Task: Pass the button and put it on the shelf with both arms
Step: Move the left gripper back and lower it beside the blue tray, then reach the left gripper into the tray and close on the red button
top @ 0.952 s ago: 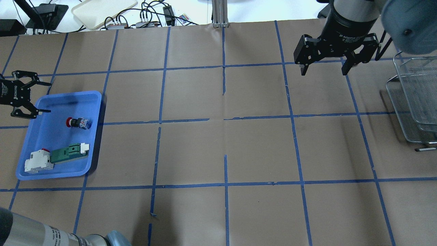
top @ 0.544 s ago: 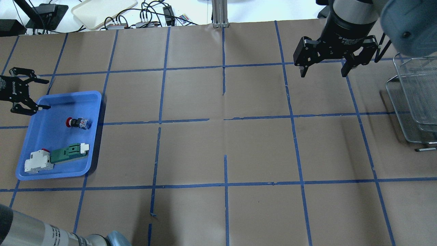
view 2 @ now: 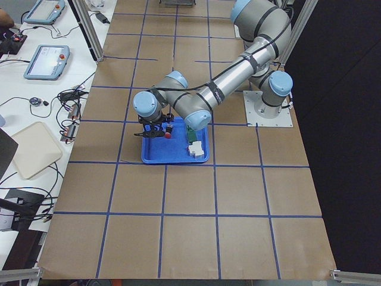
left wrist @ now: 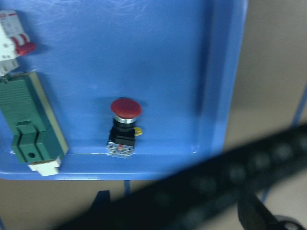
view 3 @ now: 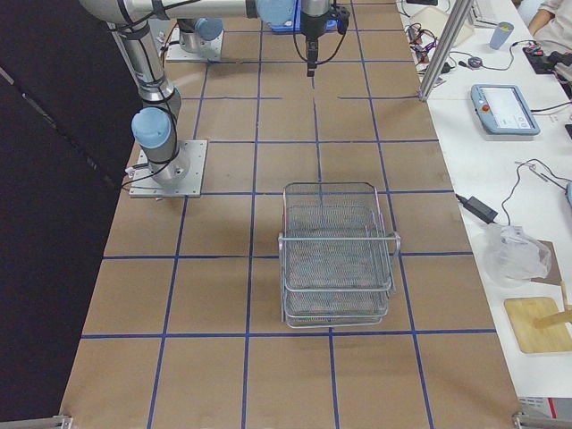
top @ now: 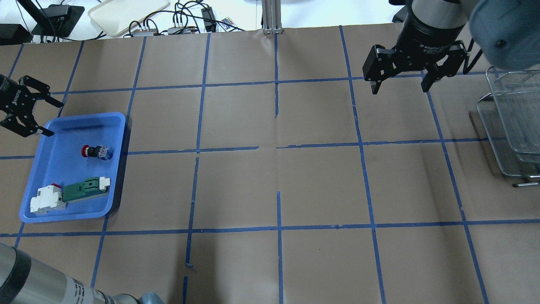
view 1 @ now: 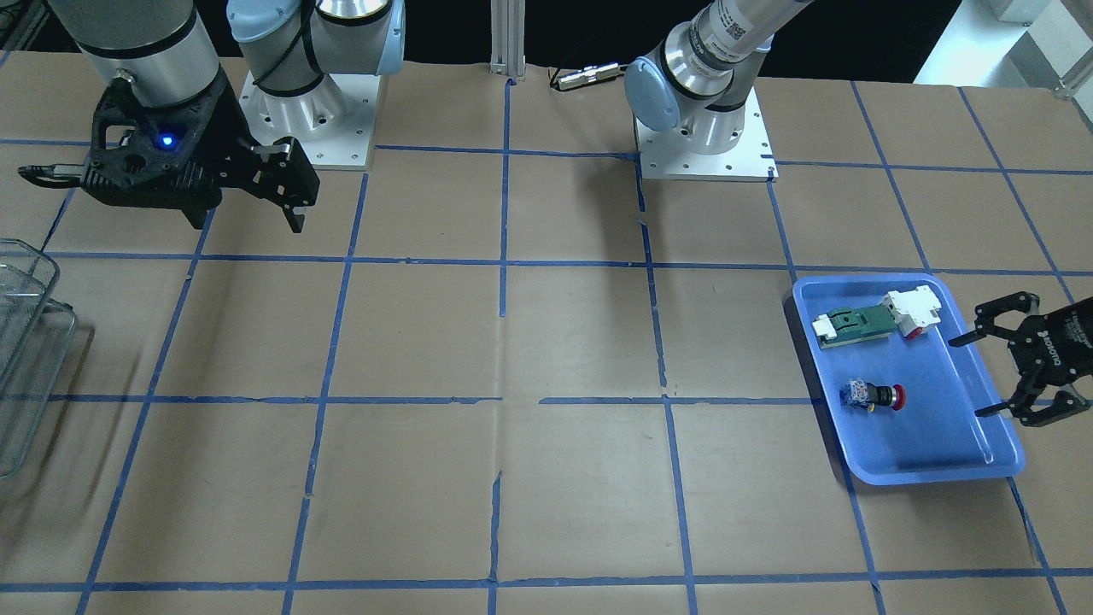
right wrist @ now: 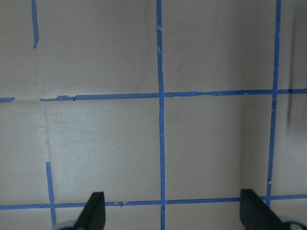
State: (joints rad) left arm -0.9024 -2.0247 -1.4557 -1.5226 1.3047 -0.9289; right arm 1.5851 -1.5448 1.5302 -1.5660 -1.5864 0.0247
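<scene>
Next, I move my left gripper to the button's red head (view 1: 898, 396) (left wrist: 126, 109) in the blue tray and close it there, leaving the button's other end free.
The button (top: 97, 152) with its red head lies on its side in the blue tray (top: 63, 139), at the table's left. It also shows in the front view (view 1: 871, 395) and in the left wrist view (left wrist: 124, 127). My left gripper (top: 58, 119) is open and empty. It hovers at the tray's far left corner, apart from the button, and also shows in the front view (view 1: 965, 378). My right gripper (top: 398, 90) is open and empty above bare table at the far right. The wire shelf (top: 514, 126) stands at the right edge, clear in the right side view (view 3: 335, 259).
A green-and-white module (top: 84, 189) and a white breaker (top: 47, 200) lie in the tray's near end. Cables and a cream tray (top: 126, 12) sit beyond the table's far edge. The arm bases (view 1: 704, 145) are bolted at the robot's side.
My left gripper has risen a little at the tray's far left corner and turned slightly. My right gripper has barely moved. The button has not moved.
</scene>
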